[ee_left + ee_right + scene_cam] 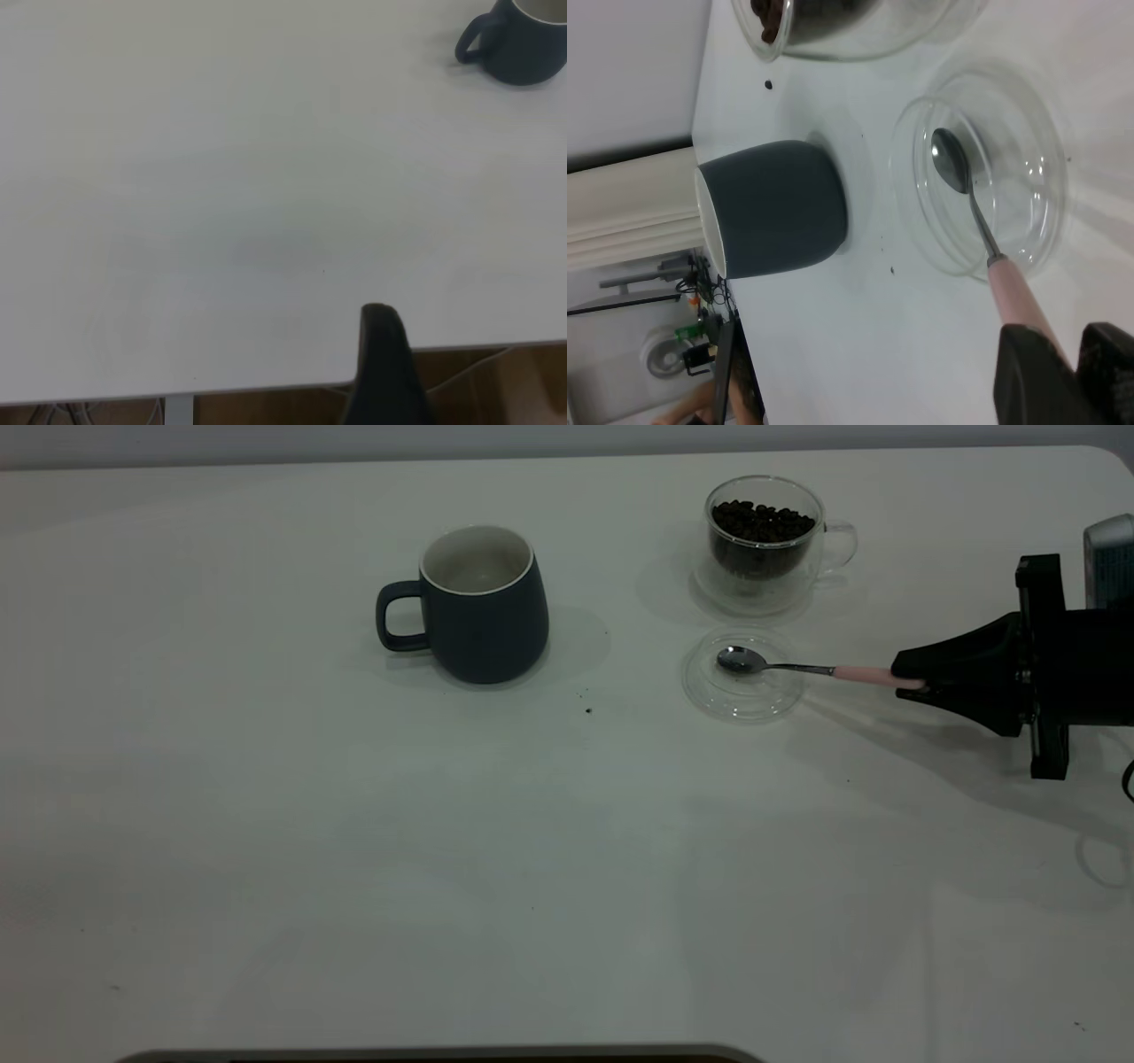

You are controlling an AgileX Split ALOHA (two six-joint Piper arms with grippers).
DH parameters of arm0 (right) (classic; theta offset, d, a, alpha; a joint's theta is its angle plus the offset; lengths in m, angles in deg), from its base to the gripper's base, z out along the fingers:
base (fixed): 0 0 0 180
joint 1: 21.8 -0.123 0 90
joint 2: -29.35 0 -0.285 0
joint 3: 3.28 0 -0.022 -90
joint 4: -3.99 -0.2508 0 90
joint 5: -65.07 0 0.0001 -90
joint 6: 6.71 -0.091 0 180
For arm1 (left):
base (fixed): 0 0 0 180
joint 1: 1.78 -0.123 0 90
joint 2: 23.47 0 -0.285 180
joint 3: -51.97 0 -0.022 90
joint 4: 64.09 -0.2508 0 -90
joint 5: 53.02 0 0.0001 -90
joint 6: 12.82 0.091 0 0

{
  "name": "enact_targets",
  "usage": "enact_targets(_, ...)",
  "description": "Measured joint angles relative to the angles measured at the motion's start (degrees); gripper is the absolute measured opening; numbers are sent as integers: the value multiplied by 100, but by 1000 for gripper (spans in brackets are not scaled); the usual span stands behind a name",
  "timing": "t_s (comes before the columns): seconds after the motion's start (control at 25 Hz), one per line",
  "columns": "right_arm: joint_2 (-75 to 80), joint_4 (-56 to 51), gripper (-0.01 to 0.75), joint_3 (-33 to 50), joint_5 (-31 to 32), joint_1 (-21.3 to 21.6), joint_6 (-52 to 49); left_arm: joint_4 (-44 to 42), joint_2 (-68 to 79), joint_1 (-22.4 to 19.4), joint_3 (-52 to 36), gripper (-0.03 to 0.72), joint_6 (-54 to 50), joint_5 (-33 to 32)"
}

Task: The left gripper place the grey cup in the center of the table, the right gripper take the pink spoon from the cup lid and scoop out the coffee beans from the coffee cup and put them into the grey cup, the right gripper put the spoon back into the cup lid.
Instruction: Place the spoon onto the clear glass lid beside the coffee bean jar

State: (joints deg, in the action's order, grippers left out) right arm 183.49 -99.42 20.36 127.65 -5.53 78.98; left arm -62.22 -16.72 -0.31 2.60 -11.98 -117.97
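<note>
The robot's right gripper should release the pink spoon over the cup lid's rim (pixel 792 677) (pixel 990 263) on the side that faces away from the grey cup. The spoon is now still held above the lid and needs to be lowered first.
The grey cup (pixel 485 615) stands upright near the middle of the table (pixel 354 850), its handle pointing left; it also shows in the wrist views (pixel 523 44) (pixel 775 208). To its right the coffee cup (pixel 764 540) holds the coffee beans (pixel 762 521). In front of that lies the cup lid (pixel 742 675) (pixel 1028 230), with the pink spoon (pixel 780 666) (pixel 970 199) held bowl-down above it. My right gripper (pixel 912 677) (pixel 1076 354) is shut on the end of the pink handle. By the table's front edge hangs my left gripper (pixel 383 354), far from the grey cup.
A few dark specks (pixel 588 710) lie between the grey cup and the lid. In the left wrist view the table edge (pixel 266 385) runs close by, with floor and cables beyond it. A dark strip (pixel 443 1054) borders the table's front.
</note>
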Motion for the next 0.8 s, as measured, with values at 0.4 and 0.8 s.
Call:
enact_targets(0.4,36,0,114,-54,-52,-142,105,0,0,0,0,565,0,0)
enact_targets(0.8,78,0,114,-113,-73,-265,131,0,0,0,0,565,0,0)
